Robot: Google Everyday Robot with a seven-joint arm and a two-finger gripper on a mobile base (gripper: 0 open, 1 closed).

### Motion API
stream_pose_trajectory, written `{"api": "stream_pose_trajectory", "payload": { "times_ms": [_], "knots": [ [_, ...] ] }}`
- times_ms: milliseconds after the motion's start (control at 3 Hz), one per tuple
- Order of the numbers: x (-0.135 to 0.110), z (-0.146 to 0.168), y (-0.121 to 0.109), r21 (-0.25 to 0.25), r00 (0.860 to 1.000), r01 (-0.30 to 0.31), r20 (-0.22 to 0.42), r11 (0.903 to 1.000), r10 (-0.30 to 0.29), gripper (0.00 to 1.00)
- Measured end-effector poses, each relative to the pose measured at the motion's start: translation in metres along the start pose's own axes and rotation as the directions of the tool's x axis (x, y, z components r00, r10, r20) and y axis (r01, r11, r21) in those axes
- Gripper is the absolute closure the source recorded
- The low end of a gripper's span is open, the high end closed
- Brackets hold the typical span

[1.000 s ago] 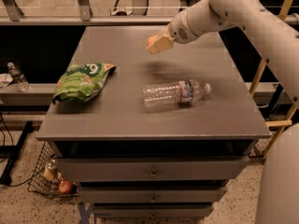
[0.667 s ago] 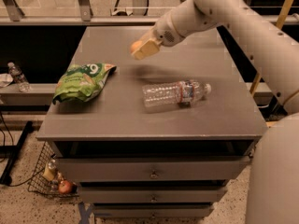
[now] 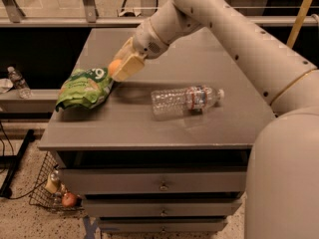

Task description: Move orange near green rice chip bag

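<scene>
Next, my gripper lets go of the orange on the grey cabinet top [image 3: 116,84], against the edge of the green rice chip bag that faces the bottle.
The green rice chip bag [image 3: 83,87] lies wrinkled on the left part of the grey cabinet top [image 3: 149,123]. My gripper [image 3: 122,67] hangs just above the bag's right upper corner. It is shut on the orange [image 3: 114,66], whose round orange side shows at the left of the pale fingers [image 3: 128,66]. The orange is held slightly above the surface, right next to the bag's edge. My white arm reaches in from the upper right.
A clear plastic water bottle [image 3: 185,100] lies on its side at the middle of the top. Drawers [image 3: 162,185] face forward below. A wire basket [image 3: 55,193] with a reddish fruit sits on the floor at left. A small bottle [image 3: 18,81] stands on a left ledge.
My gripper has moved left and down across the top with the orange in it, from the far right-centre to the bag's right corner. The bottle and the bag have not moved.
</scene>
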State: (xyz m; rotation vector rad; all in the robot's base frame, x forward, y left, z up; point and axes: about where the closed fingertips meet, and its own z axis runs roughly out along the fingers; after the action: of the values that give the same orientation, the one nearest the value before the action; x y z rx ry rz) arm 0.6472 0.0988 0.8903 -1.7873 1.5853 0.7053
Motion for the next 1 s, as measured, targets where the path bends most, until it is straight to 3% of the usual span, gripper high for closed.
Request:
{"api": "stream_pose_trajectory", "payload": {
  "times_ms": [333, 667, 1000],
  "knots": [
    [0.005, 0.028, 0.024, -0.126, 1.0, 0.009, -0.011, 0.992, -0.01, 1.0],
    [0.023, 0.041, 0.03, -0.165, 0.999, -0.019, -0.044, 0.9861, 0.012, 1.0],
    [0.036, 0.038, 0.022, -0.143, 0.997, -0.043, -0.077, 0.9889, 0.032, 0.97]
  ]
}}
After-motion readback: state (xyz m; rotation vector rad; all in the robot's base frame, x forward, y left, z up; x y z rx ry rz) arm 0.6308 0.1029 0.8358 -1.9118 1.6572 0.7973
